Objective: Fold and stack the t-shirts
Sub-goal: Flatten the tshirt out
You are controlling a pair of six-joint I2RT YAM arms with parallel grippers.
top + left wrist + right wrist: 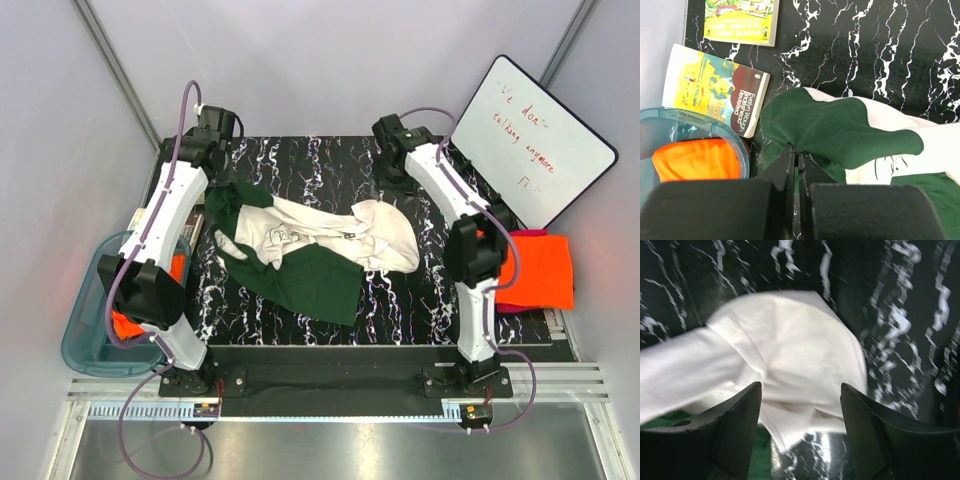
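Note:
My right gripper is to take hold of the cream t-shirt next, at the outward fold of its rounded end point(361, 210) point(735, 337), beside the long narrow stretch.
A cream t-shirt with dark green sleeves point(320, 240) lies crumpled across the middle of the black marbled table point(330, 160). My left gripper point(796, 152) is shut on the edge of its green sleeve point(840, 130), at the shirt's left end point(222, 200). My right gripper point(800, 390) is open and hovers over the shirt's rounded cream end point(790, 350), which shows between the fingers untouched. That view is blurred. One orange t-shirt point(695, 160) lies in the bin. Another orange t-shirt point(540, 270) lies folded at the right edge.
A clear teal bin point(90, 320) stands off the table's left side. Two books point(715, 95) lie beside it at the table's left edge. A whiteboard point(540, 140) leans at the back right. Something pink lies under the right orange shirt.

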